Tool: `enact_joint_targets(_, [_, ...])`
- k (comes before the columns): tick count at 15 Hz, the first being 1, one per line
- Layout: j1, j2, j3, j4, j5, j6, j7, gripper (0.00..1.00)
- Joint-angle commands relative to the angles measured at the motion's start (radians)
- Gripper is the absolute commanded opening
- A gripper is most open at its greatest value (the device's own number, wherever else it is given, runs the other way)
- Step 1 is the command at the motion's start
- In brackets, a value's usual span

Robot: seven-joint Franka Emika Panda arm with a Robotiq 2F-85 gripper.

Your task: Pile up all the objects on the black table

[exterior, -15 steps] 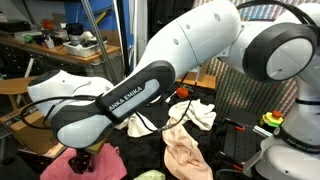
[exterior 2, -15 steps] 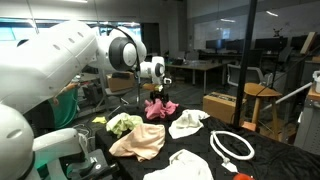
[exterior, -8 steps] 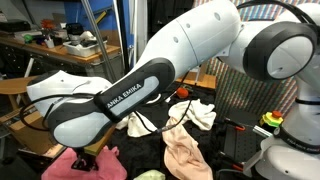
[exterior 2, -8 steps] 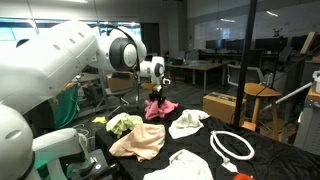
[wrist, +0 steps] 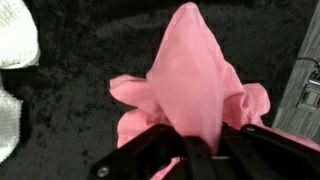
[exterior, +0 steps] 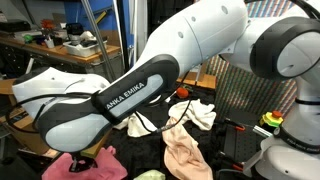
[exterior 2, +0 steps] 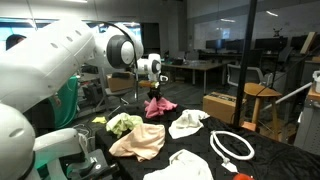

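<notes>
My gripper is going to let go of the pink cloth over the white cable loop (exterior: pixel 156 99) on the black table.
My gripper (wrist: pixel 190 150) is shut on the pink cloth (wrist: pixel 190 75), whose middle is pulled up into a peak between the fingers while its edges still lie on the black table (wrist: pixel 80 55). In an exterior view the gripper (exterior 2: pixel 154 88) holds the pink cloth (exterior 2: pixel 160 107) at the far side of the table. Nearer lie a green cloth (exterior 2: pixel 124 124), a peach cloth (exterior 2: pixel 140 142) and two white cloths (exterior 2: pixel 187 123) (exterior 2: pixel 185 165). In an exterior view the pink cloth (exterior: pixel 95 163) shows at the bottom left, below my arm (exterior: pixel 110 100).
A white cable loop (exterior 2: pixel 232 147) lies on the table's right part. White cloth edges (wrist: pixel 15 40) show at the left of the wrist view. A peach cloth (exterior: pixel 185 150) and a white cloth (exterior: pixel 195 112) lie behind my arm. Desks and boxes stand around the table.
The jaws have gone from open to shut on the pink cloth. The gripper has stayed at the same height, its closing fingers bunching the cloth's middle upward.
</notes>
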Motion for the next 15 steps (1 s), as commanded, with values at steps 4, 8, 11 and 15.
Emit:
enact_joint_targets(4, [0.072, -0.218, -0.043, -0.139, -0.132, 0.033, 0.062, 0.07])
enact_joint_targets(8, [0.08, -0.34, -0.103, -0.219, -0.235, 0.057, 0.16, 0.07])
enact_joint_targets(11, [0.058, -0.416, -0.156, -0.278, -0.281, 0.057, 0.211, 0.07])
enact_joint_targets(15, [0.01, -0.509, -0.231, -0.362, -0.294, 0.052, 0.256, 0.07])
